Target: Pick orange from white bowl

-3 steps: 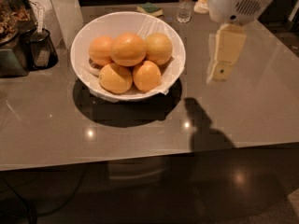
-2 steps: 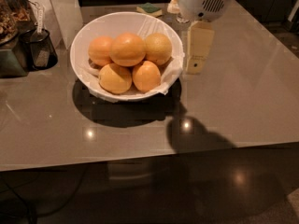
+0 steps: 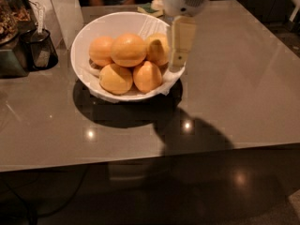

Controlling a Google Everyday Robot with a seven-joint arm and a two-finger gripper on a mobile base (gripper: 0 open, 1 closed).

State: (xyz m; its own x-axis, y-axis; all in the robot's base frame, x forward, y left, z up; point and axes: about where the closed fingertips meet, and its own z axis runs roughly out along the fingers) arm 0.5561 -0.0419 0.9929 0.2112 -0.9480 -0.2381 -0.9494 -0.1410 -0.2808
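I should close my gripper on the sides of the orange (image 3: 138, 49) that sits on top in the middle of the white bowl, next to the paler orange.
The white bowl (image 3: 84, 41) stands on the grey table, left of centre, lined with white paper. It holds five oranges. The orange (image 3: 128, 49), the largest and roundest with a deep tone, sits on top in the middle. A paler yellowish orange (image 3: 157, 48) lies at its right, and smaller ones lie at the back left (image 3: 101, 49) and front (image 3: 116, 78). My gripper (image 3: 177, 62) hangs from its white wrist at the top and reaches down over the bowl's right rim, just beside the paler orange, to the right of the orange.
A dark cup-like holder (image 3: 42, 50) and an appliance (image 3: 9, 36) stand at the table's left edge. A white upright panel (image 3: 63, 8) is to the left of the bowl. A small green item (image 3: 149, 8) lies at the far edge. The table's front edge (image 3: 150, 161) is near.
My gripper has moved left, from over the table right of the bowl to over the bowl's right rim. The bowl and the oranges have not moved.
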